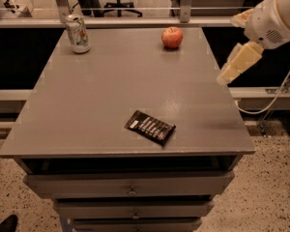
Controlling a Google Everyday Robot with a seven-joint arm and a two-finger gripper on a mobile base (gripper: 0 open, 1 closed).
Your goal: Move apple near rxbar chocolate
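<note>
The red apple sits at the far edge of the table. My gripper will go there next and close around the apple's middle (172, 38).
The red apple (172, 37) with yellowish patches sits at the far edge of the grey table top (111, 91), right of centre. The rxbar chocolate (150, 127), a flat dark wrapper with white lettering, lies near the front edge, a little right of the middle. My gripper (235, 63) hangs on the white arm (275, 18) over the table's right edge. It is well to the right of the apple and nearer the front, apart from both objects and holding nothing that I can see.
An upright white-green drink can (78, 34) stands at the far left corner. Drawers (130, 187) run below the table front. A rail and posts (183, 6) stand behind the table. A cable (280, 93) hangs at the right.
</note>
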